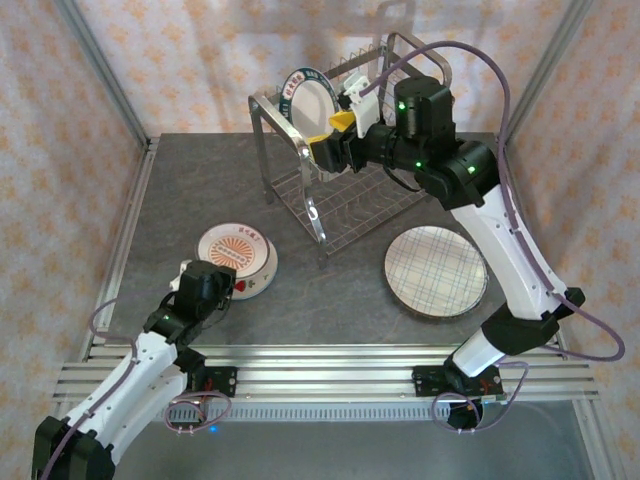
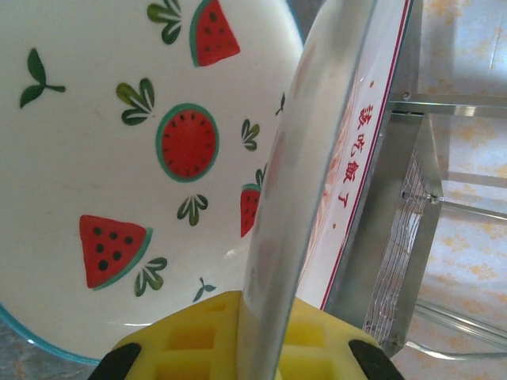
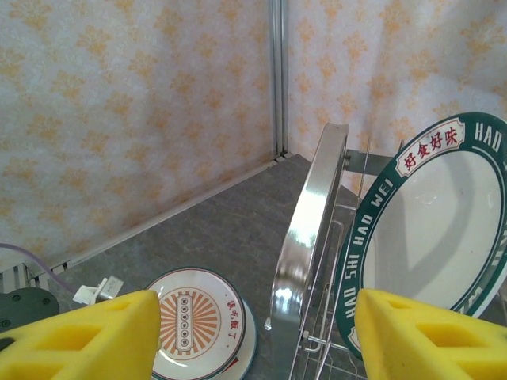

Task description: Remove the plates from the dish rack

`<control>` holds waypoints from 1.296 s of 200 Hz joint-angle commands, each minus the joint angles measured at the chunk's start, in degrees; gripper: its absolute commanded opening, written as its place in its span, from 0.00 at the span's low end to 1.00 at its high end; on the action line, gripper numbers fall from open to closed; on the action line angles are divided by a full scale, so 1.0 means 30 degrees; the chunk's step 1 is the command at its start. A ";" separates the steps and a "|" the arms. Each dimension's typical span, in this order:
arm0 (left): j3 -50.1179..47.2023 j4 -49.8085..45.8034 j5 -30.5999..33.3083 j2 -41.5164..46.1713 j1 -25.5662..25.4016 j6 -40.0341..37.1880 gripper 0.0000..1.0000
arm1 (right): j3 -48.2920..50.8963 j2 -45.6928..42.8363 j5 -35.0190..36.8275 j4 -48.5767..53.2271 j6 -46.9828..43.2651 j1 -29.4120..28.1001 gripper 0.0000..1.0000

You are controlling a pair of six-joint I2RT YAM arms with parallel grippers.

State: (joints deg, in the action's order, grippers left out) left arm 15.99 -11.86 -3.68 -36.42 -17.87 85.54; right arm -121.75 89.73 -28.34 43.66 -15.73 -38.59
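Next, the left gripper releases the sunburst-print plate so it lies flat on the middle of the watermelon-print plate [image 1: 243, 264] [image 2: 187, 143].
The silver dish rack [image 1: 340, 205] stands at the back middle of the table. One white plate with a dark green lettered rim [image 1: 305, 100] stands upright in its upper tier. My right gripper [image 1: 333, 135] is open just beside that plate; in the right wrist view its yellow pads [image 3: 87, 340] straddle the rack's looped end handle [image 3: 305, 237], and the green-rimmed plate [image 3: 428, 237] sits by the right pad. My left gripper [image 1: 225, 285] is shut on the rim of a sunburst-print plate [image 1: 233, 250], which is held tilted above a watermelon-print plate [image 2: 119, 158] at front left.
A large plaid-lined plate [image 1: 436, 270] lies flat on the table, right of the rack. Aluminium frame posts and patterned curtain walls close in the back and sides. A metal rail [image 1: 320, 365] runs along the near edge by the arm bases.
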 commanded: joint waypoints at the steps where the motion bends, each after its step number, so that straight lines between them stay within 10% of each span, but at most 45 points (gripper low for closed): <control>1: -0.0512 0.2922 -0.0115 -0.0441 0.0213 0.0663 0.00 | -0.0080 -0.0536 -0.0422 -0.0719 -0.0002 -0.0145 0.65; 232: -0.1098 0.1746 -0.1225 -0.2897 0.0391 0.1195 0.00 | -0.0321 -0.0426 -0.0052 -0.0808 0.0495 -0.0160 0.66; 259: -0.0785 0.1168 -0.1464 -0.3217 0.0400 0.1135 0.16 | -0.0496 -0.0378 0.0821 -0.0778 0.0810 -0.0151 0.67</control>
State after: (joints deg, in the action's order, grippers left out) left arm 12.14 -5.26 -7.14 -45.06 -17.08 89.62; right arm -121.71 89.73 -28.12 43.59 -14.81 -38.59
